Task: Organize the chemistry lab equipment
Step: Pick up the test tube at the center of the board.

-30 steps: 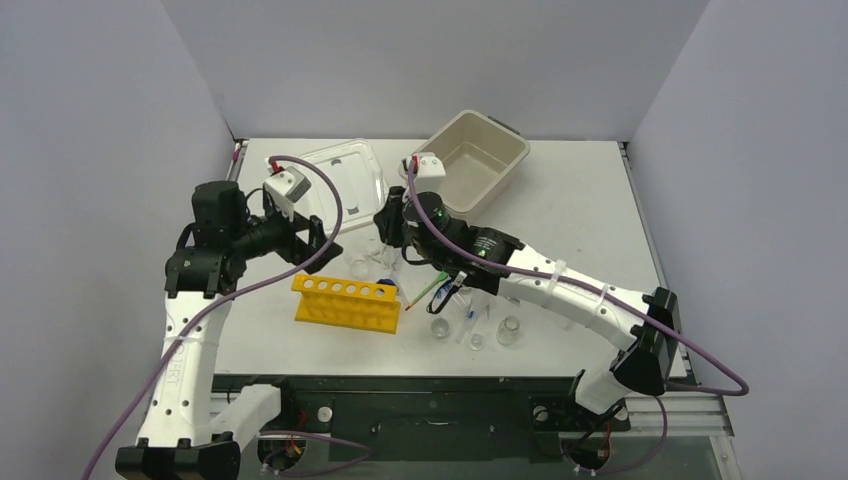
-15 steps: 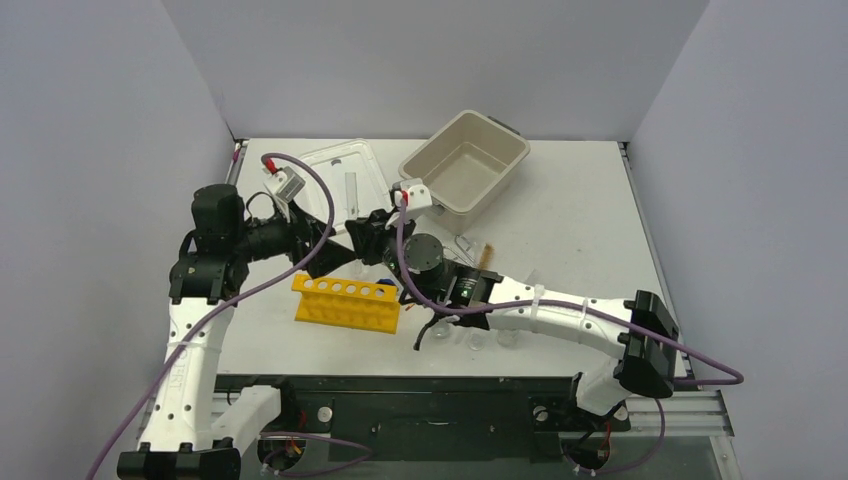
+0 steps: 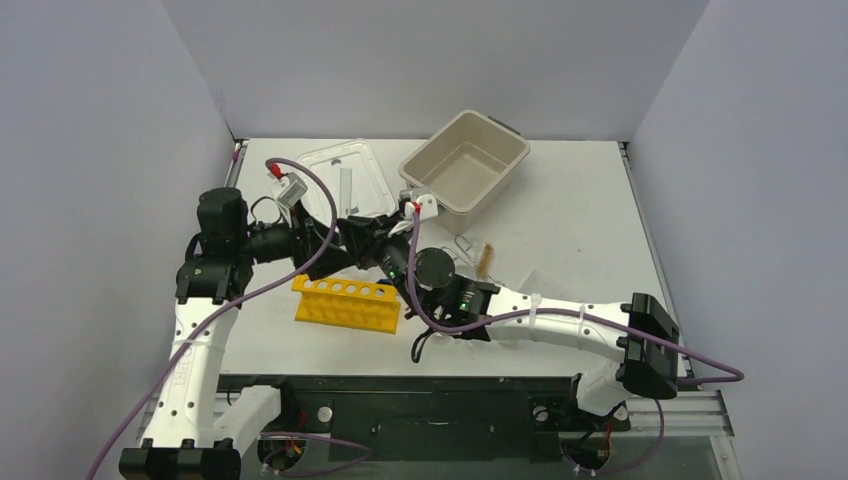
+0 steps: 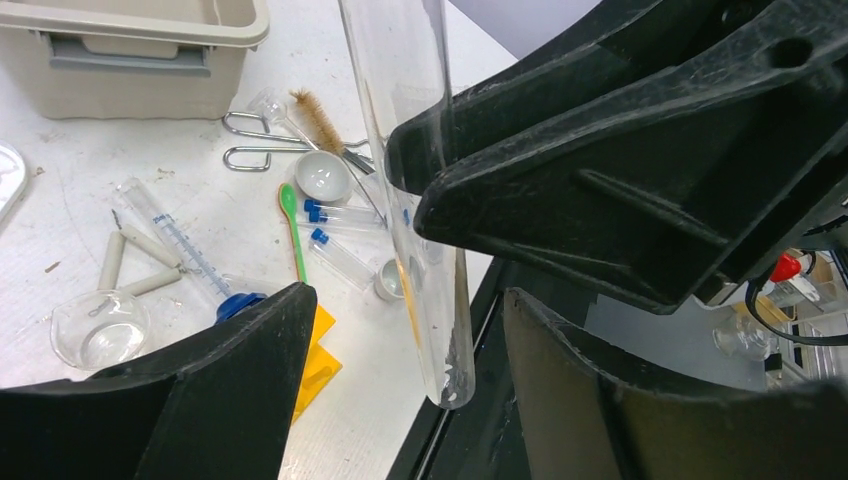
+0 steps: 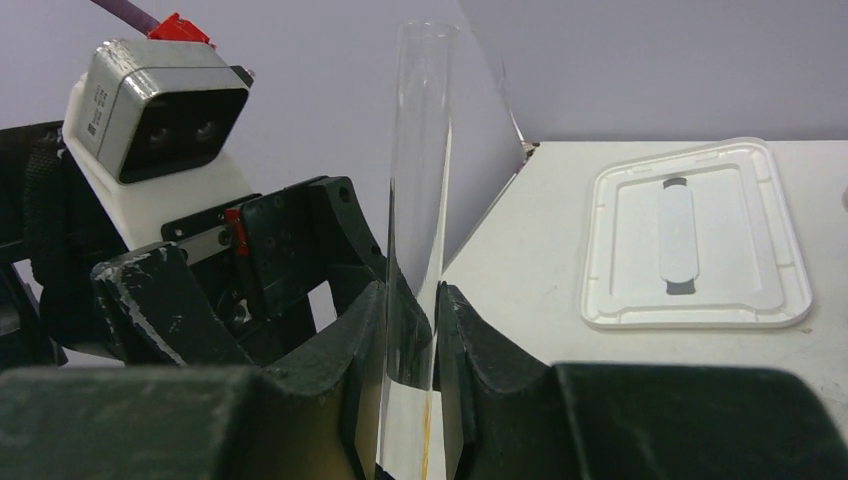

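The test tube is held across its middle by my right gripper, so my left gripper should keep it steady while my right gripper takes its top rim (image 5: 427,32) from above.
My right gripper (image 5: 412,300) is shut on a clear test tube (image 5: 420,190) and holds it upright above the table. In the left wrist view the tube (image 4: 405,150) hangs between the wide-open fingers of my left gripper (image 4: 410,300), touching neither, with its rounded end low. In the top view the left gripper (image 3: 335,247) and the right gripper (image 3: 362,240) meet above the yellow holed rack (image 3: 346,302). Loose on the table lie a brush (image 4: 318,118), metal tongs (image 4: 255,140), a green spatula (image 4: 293,230), blue-capped vials (image 4: 340,215) and a glass dish (image 4: 98,330).
The beige tub (image 3: 465,160) stands at the back centre, tilted on the table. The white lid (image 3: 345,175) lies flat to its left and also shows in the right wrist view (image 5: 695,235). The table's near edge is well in front of the tube's end.
My right arm has swung left with the test tube, away from the loose items. The left gripper has come in to meet it, and the tube now sits between its open fingers.
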